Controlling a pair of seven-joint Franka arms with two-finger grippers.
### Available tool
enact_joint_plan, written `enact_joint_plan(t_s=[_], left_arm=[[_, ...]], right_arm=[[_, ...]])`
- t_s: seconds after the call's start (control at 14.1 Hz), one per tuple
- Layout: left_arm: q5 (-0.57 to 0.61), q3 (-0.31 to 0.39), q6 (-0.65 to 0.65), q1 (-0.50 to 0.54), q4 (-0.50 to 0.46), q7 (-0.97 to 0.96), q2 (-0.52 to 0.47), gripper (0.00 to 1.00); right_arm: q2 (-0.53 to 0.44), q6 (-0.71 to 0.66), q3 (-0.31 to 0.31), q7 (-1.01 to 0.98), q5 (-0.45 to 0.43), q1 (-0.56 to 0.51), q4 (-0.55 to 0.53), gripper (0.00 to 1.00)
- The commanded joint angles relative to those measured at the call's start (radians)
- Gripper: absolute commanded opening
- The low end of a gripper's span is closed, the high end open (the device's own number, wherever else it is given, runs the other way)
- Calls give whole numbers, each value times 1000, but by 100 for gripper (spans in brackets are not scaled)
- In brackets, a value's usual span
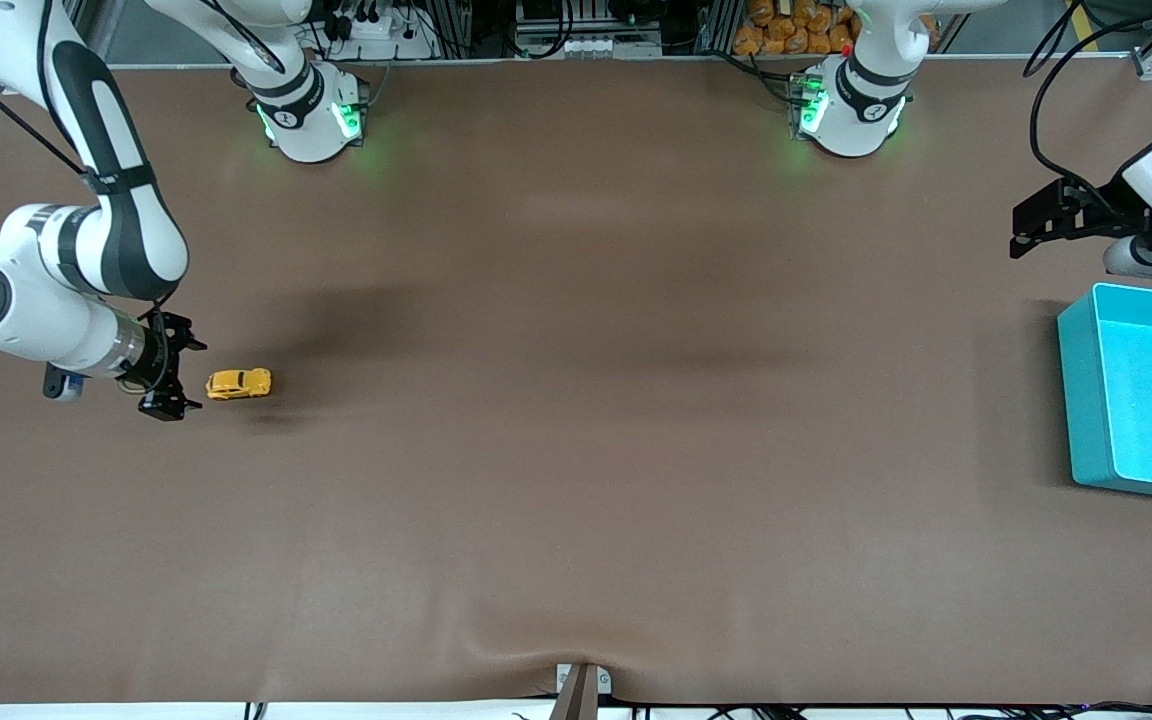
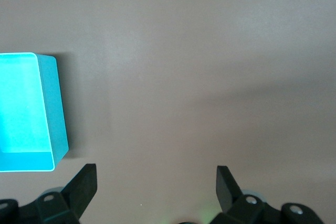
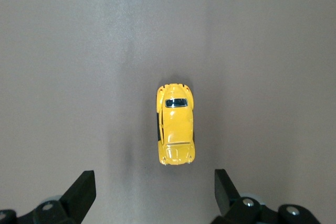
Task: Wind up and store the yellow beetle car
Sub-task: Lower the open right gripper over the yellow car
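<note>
My right gripper is to go to the yellow beetle car next and close on the car's long sides at its doors (image 1: pixel 232 386) (image 3: pixel 176 132), leaving its rear window clear.
The yellow beetle car (image 1: pixel 239 383) stands on its wheels on the brown table near the right arm's end. My right gripper (image 1: pixel 190 375) is open and empty, raised above the car and not yet lowered to it. In the right wrist view the car (image 3: pixel 176 132) lies just off the gripper (image 3: pixel 153 188), not between the fingertips. My left gripper (image 1: pixel 1018 232) is open and empty and waits over the table near the teal bin (image 1: pixel 1081 400). In the left wrist view, that gripper (image 2: pixel 156 182) sits beside the bin (image 2: pixel 55 108).
The teal bin is open-topped, holds nothing and stands at the left arm's end of the table. The two arm bases (image 1: pixel 311 120) (image 1: pixel 851 115) stand along the table's edge farthest from the front camera. A small clamp (image 1: pixel 581 690) sits at the near edge.
</note>
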Motion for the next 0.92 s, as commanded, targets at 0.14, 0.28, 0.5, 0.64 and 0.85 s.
enact_joint_plan(t_s=[0.14,0.28,0.5,0.64,0.85], left_arm=[[18,-6,-4,-1,11,12,3,100],[18,-6,-4,2,11,12,3,100],[18,-6,-4,4,11,12,3,100],[20,-6,-4,4,11,12,3,100],[18,-5,-4,4,11,12,3,100]], right_arm=[[55,53,0,18,-4,1,-7,100],[66,94,0,18,-8,5,-38,100],[68,128,-1,16,-19,4,-76,100],[69,164,-1,16,-30,-4,-96,100],[87,199,-1,16,-31,-5,-104,100]])
